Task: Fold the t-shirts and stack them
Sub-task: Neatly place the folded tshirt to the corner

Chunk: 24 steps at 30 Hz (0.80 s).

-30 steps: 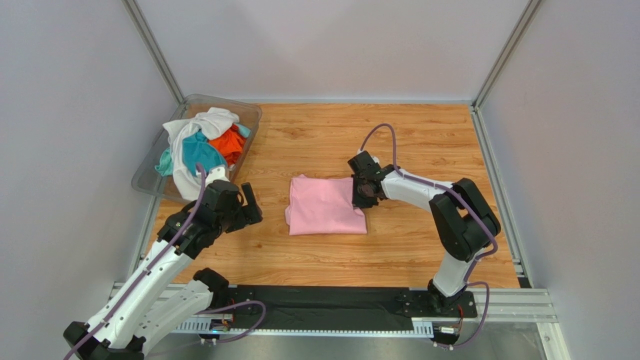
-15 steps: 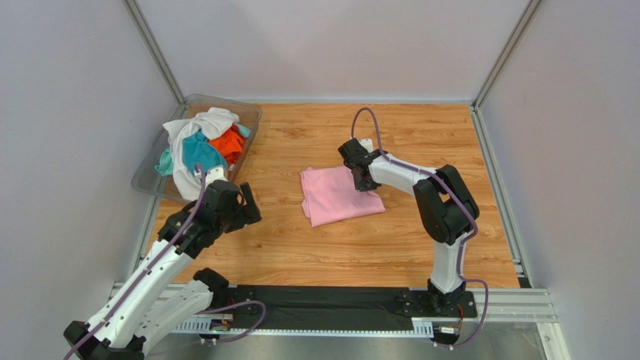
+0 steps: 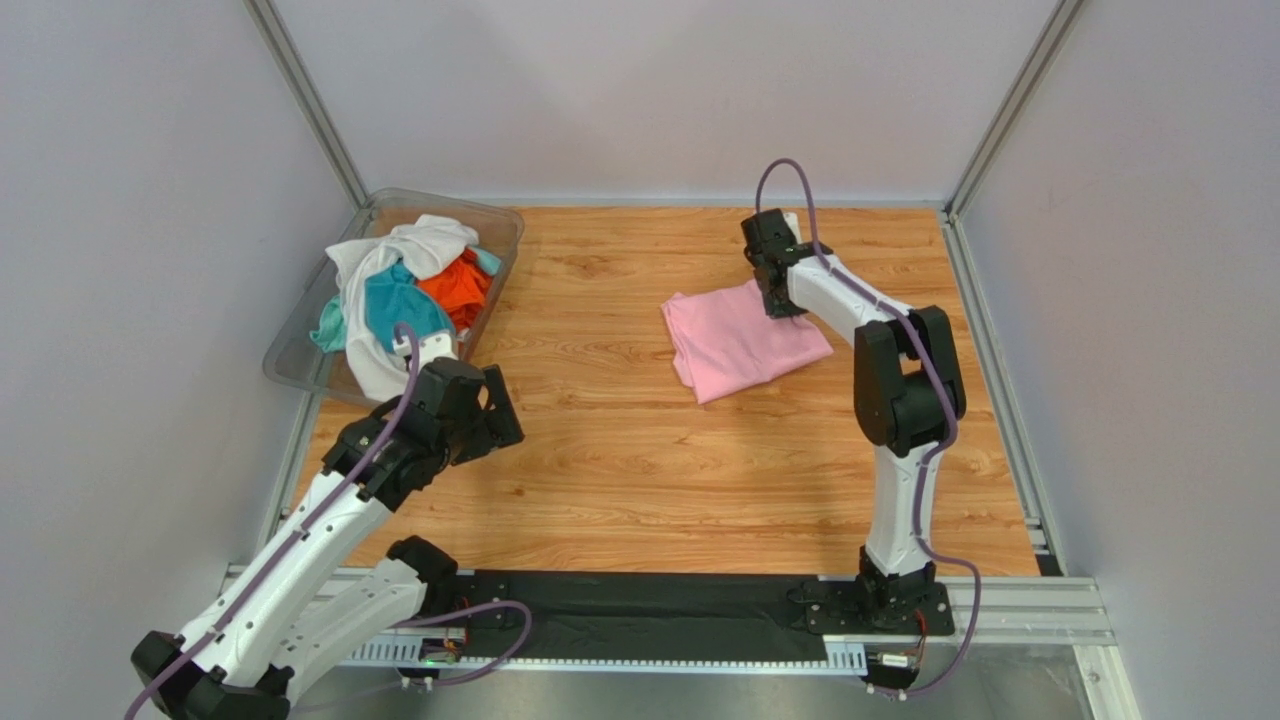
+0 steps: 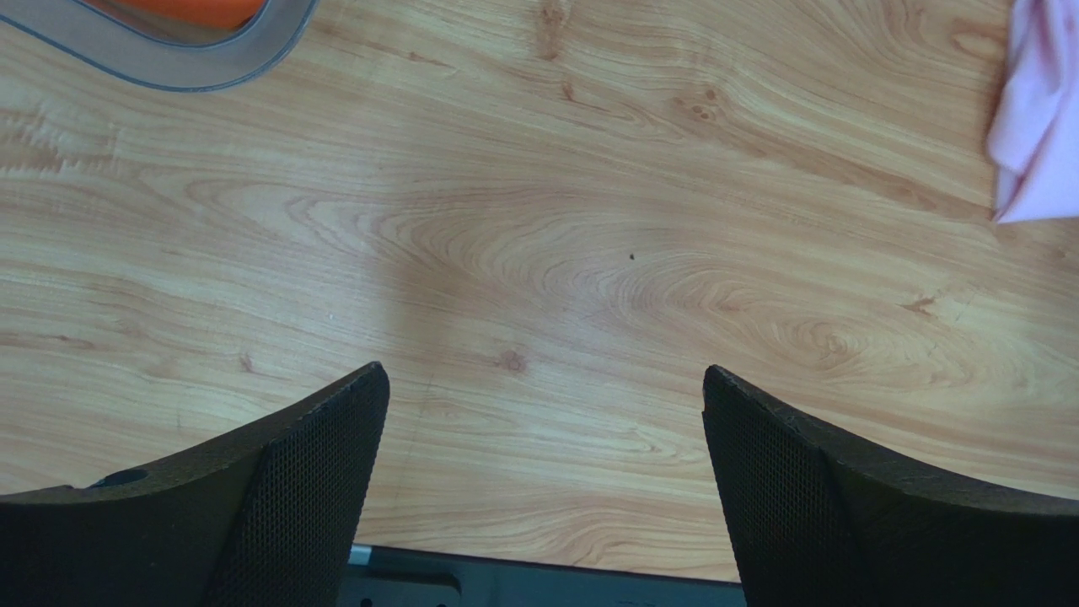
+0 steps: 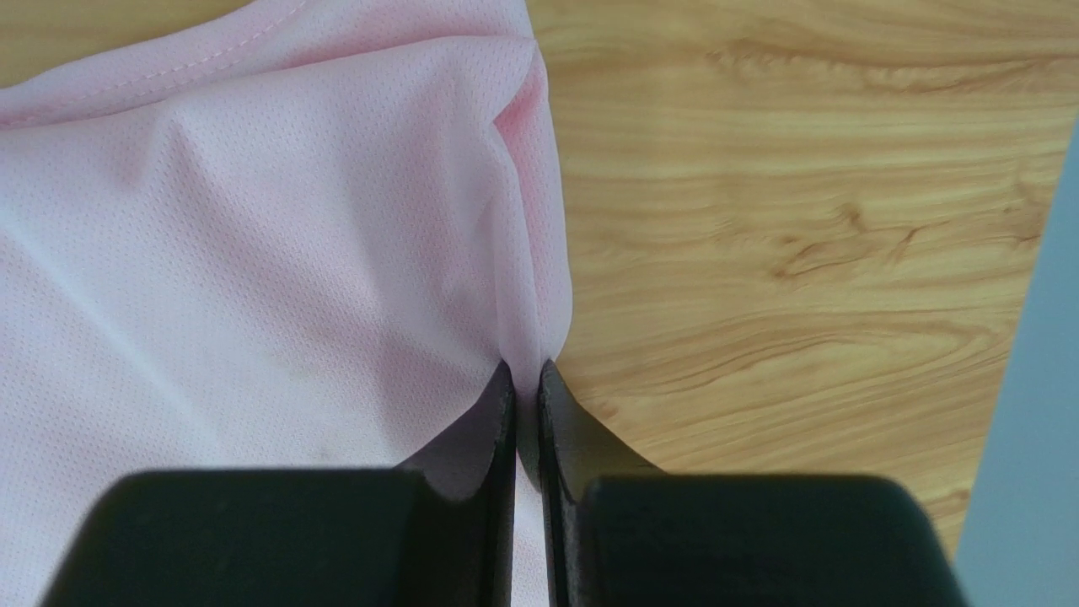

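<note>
My right gripper is going to release the light pink t-shirt in the table's back corner (image 3: 881,267) away from the clear plastic bin.
A folded light pink t-shirt (image 3: 739,339) lies on the wooden table at the back right. My right gripper (image 3: 777,291) is shut on its far edge; in the right wrist view the pink cloth (image 5: 291,240) is pinched between the closed fingers (image 5: 488,436). White (image 3: 394,255), teal (image 3: 394,305) and orange (image 3: 454,288) t-shirts are heaped in the clear plastic bin (image 3: 293,345) at the back left. My left gripper (image 3: 489,408) is open and empty above bare wood just right of the bin. A corner of the pink shirt (image 4: 1039,114) shows in the left wrist view.
The bin's rim (image 4: 177,57) shows at the top left of the left wrist view. Grey walls enclose the table on three sides. A black strip (image 3: 646,608) runs along the near edge between the arm bases.
My right gripper has dragged the pink t-shirt from the table's middle toward the back right, turning it. The left arm has barely moved.
</note>
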### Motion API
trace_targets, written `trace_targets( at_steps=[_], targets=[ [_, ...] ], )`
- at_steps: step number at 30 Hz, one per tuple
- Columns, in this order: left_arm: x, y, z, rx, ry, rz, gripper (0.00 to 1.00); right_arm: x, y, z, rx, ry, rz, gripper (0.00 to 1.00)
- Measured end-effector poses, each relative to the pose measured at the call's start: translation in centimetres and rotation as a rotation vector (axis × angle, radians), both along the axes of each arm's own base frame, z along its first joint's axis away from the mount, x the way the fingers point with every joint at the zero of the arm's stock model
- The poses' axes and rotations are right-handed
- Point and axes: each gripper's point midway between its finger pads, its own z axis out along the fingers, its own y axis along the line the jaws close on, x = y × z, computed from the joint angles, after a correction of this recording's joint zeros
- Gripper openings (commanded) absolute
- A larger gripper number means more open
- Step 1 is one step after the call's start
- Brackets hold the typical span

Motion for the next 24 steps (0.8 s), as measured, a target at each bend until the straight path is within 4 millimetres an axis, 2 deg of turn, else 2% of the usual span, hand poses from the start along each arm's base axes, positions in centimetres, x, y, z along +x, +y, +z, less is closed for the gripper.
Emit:
trace_targets(
  at_steps=[6, 16, 20, 24],
  targets=[
    [0.2, -0.1, -1.0, 0.031, 0.043, -0.003, 1.0, 3.3, -4.8, -0.1, -0.043, 0.002, -0.036, 0.0],
    [0.4, -0.1, -1.3, 0.047, 0.054, -0.006, 1.0, 8.9, -12.5, 0.2, -0.061, -0.046, -0.122, 0.0],
    [0.8, -0.2, -1.5, 0.06, 0.071, -0.005, 1.0, 10.4, -15.8, 0.0, -0.064, -0.065, -0.16, 0.0],
    [1.5, -0.6, -0.8, 0.057, 0.067, -0.004, 1.0, 11.4, -19.0, -0.6, -0.058, -0.073, -0.191, 0.0]
  ],
)
